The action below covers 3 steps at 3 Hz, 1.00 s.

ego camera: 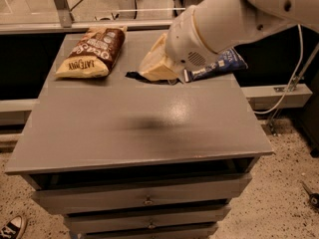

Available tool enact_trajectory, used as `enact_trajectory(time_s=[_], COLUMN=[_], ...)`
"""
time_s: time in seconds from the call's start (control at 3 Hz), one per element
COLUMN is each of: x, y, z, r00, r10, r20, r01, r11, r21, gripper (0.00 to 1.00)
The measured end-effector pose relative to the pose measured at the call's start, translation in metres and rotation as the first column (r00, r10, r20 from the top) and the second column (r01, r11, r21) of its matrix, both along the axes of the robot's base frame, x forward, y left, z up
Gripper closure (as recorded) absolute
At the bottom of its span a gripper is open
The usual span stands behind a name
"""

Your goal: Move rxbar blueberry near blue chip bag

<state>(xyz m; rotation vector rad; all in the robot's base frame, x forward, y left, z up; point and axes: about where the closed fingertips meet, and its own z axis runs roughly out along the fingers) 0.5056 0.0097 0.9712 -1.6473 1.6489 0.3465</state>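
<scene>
Next, I let go of the rxbar blueberry on the grey table (201,88) in front of the blue chip bag.
The blue chip bag (219,64) lies at the back right of the grey table (149,128), partly covered by my white arm (214,26). The arm reaches in from the upper right, and its end hangs over the back middle of the table. My pale yellow gripper is in plain view at the arm's end, above the table (155,66). A small dark flat shape (132,75) shows at the tips of my gripper's fingers. I cannot tell whether it is the rxbar blueberry.
A brown-and-tan chip bag (92,51) lies at the back left of the table. Drawers (144,199) run below the front edge. A white cable (294,78) hangs at the right. A shoe (12,227) is on the floor at the lower left.
</scene>
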Motion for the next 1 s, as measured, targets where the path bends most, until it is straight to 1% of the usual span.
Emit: enact_trajectory(time_s=[0.33,0.67,1.0], x=[0.024,0.051,0.073], y=[-0.042,-0.080,-0.107], z=[-0.026,-0.058,-0.091], r00=[0.9976,0.9925,0.9876], r10=[0.020,0.071,0.131], r20=[0.067,0.099,0.087], r01=[-0.018,-0.064,-0.122], r11=[1.000,0.996,0.987], r21=[-0.024,-0.067,-0.106], gripper=[1.00,1.00,1.00])
